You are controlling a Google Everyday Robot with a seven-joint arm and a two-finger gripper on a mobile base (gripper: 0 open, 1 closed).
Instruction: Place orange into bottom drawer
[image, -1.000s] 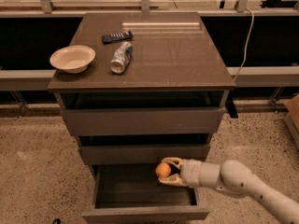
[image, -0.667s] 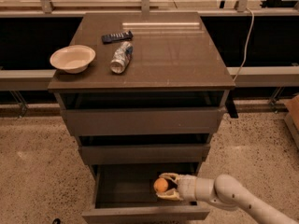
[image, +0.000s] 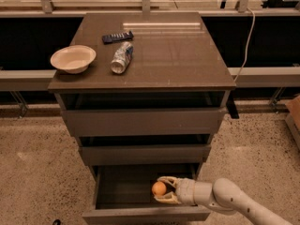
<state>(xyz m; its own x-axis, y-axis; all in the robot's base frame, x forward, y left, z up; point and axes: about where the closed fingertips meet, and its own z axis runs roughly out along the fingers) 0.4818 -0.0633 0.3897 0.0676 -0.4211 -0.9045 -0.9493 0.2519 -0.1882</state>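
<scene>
Next, my gripper needs to lower the orange and let go of it on the middle of the open bottom drawer's inside [image: 149,184]. The orange is now still held well above the drawer's bottom, so it's too early to let go.
The orange [image: 159,188] is a small round fruit held between the two fingers of my gripper [image: 163,189]. The gripper reaches in from the lower right on a pale arm and is held over the open bottom drawer [image: 123,191], toward its right side. I cannot tell how close the orange is to the drawer floor or whether it touches. The bottom drawer is pulled out, its dark flat front [image: 145,215] at the lower edge of the view. The two wider drawers above it are partly pulled out.
On the cabinet top [image: 173,50] lie a cream bowl [image: 73,58] at the left, a crushed silvery can [image: 121,57] and a dark wrapped snack bar. A cable [image: 247,36] hangs at the right. Speckled floor surrounds the cabinet.
My gripper has carried the orange to a place above the open bottom drawer, moving slightly left and lower.
</scene>
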